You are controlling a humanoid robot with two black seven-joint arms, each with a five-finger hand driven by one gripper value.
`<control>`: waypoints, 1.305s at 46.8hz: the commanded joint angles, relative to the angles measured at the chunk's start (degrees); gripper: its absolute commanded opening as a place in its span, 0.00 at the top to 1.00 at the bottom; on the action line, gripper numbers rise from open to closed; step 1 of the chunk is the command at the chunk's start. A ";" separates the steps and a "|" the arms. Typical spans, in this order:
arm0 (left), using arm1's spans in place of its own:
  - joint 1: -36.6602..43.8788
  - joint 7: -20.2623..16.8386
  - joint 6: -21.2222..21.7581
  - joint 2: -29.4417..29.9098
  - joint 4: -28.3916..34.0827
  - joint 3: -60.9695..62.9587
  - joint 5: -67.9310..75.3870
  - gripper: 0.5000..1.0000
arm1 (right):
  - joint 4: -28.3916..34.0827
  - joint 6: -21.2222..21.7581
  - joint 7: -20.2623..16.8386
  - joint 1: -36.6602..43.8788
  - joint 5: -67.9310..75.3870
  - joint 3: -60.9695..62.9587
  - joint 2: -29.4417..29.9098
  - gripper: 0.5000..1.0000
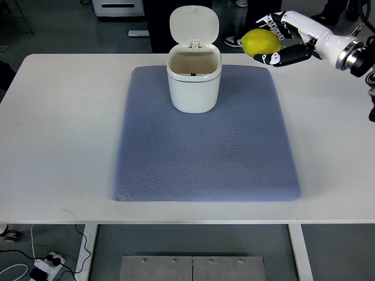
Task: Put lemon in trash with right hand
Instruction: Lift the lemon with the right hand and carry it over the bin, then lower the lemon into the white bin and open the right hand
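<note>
The robot's right gripper should release the yellow lemon, now hanging in the air beside the bin, inside the white trash bin [193, 63], under the bin's flipped-open lid.
A yellow lemon [261, 43] is held in the air at the upper right, with my right hand [275, 40] shut on it, white and black fingers wrapped around it. The arm comes in from the right edge. A white trash bin [194, 82] stands upright at the far end of the mat with its lid [194, 23] flipped open. The lemon hangs to the right of the bin, about level with its lid, apart from it. The bin's inside looks light beige and I see nothing in it. My left hand does not show.
A blue-grey quilted mat [205, 140] covers the middle of the white table [58, 129]. Beyond the far edge a shoe [233, 41] and dark floor show. Cables and a power strip [44, 264] lie on the floor below the near edge.
</note>
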 commanded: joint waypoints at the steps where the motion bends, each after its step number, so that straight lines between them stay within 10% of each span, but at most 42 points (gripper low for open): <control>1: -0.01 0.00 0.00 0.00 0.00 0.03 0.00 0.00 | -2.18 -0.03 -0.21 -0.01 1.00 0.04 3.00 0.77; 41: -0.01 0.00 0.00 0.00 0.00 0.03 0.00 0.00 | -29.79 7.61 -3.46 -3.79 2.41 -0.49 25.59 0.75; 61: -0.01 0.00 0.00 0.00 0.00 0.03 0.00 0.00 | -29.79 7.70 -4.34 -3.79 2.24 -0.40 25.68 0.30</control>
